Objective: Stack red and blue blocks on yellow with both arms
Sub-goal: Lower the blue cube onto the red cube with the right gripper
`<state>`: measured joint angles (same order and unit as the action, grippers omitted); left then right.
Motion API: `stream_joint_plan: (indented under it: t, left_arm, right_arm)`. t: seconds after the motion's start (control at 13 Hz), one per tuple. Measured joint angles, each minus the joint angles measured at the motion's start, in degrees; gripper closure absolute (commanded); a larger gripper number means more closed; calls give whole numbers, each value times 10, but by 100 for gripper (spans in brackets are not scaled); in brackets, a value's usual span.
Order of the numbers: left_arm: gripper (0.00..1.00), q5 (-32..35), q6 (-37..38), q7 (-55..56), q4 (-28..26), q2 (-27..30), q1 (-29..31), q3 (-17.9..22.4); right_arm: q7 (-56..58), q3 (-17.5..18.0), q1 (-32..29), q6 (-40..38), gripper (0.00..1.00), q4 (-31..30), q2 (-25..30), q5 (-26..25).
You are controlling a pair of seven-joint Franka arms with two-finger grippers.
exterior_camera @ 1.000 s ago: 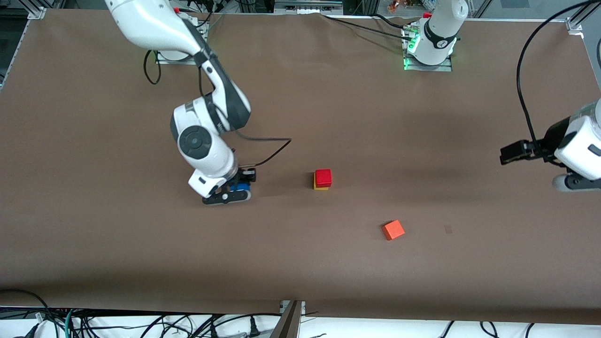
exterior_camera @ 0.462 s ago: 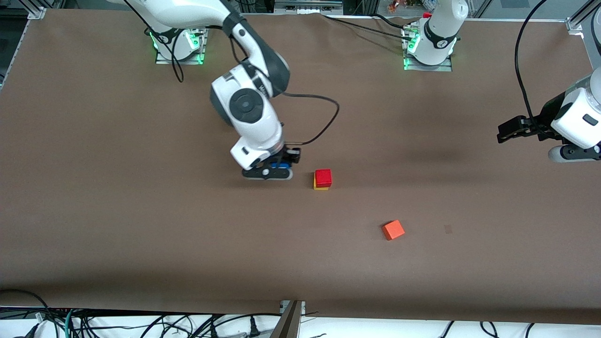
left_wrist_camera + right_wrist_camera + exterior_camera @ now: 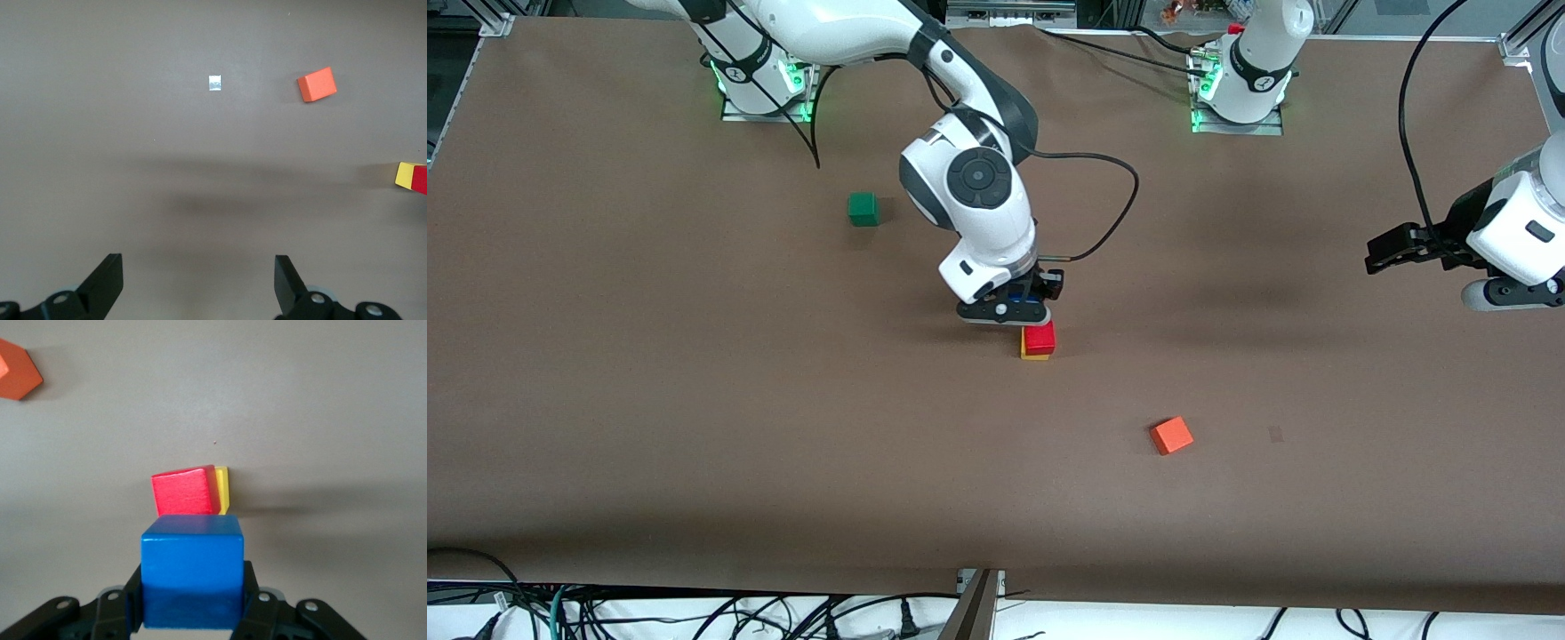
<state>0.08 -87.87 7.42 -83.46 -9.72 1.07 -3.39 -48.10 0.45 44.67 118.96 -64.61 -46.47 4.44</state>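
The robot's right gripper needs to let go of the blue block on top of the red block [image 3: 1040, 326] [image 3: 184, 492] that sits on the yellow cube.
The red block [image 3: 1039, 338] sits on the yellow cube [image 3: 1035, 355] near the table's middle. The stack also shows in the right wrist view, red [image 3: 185, 491] on yellow [image 3: 223, 491], and at the edge of the left wrist view [image 3: 412, 177]. My right gripper [image 3: 1009, 312] is shut on the blue block [image 3: 192, 577] and holds it in the air just beside the stack, toward the right arm's end. In the front view the blue block is nearly hidden by the gripper. My left gripper [image 3: 198, 283] is open and empty, up over the left arm's end of the table [image 3: 1400, 249].
An orange-red cube [image 3: 1171, 436] lies nearer the front camera than the stack, toward the left arm's end. A dark green cube [image 3: 863, 209] lies farther back, toward the right arm's end. A black cable loops from the right wrist over the table.
My right gripper carried the blue block up and across toward the red-on-yellow stack, uncovering the green cube. The left gripper moved slightly toward the back.
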Motion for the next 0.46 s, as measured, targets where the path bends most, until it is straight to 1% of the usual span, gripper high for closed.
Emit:
stream_joint_plan:
  t: [0.23,0.46]
  left_arm:
    - [0,0,-8,0,2,-1,0,0]
    - [0,0,-10,0,6,-3,0,0]
  right_arm:
    - [0,0,21,0,68,21,-25,-52]
    - [13,-1,34,2,67,32,-38,-66]
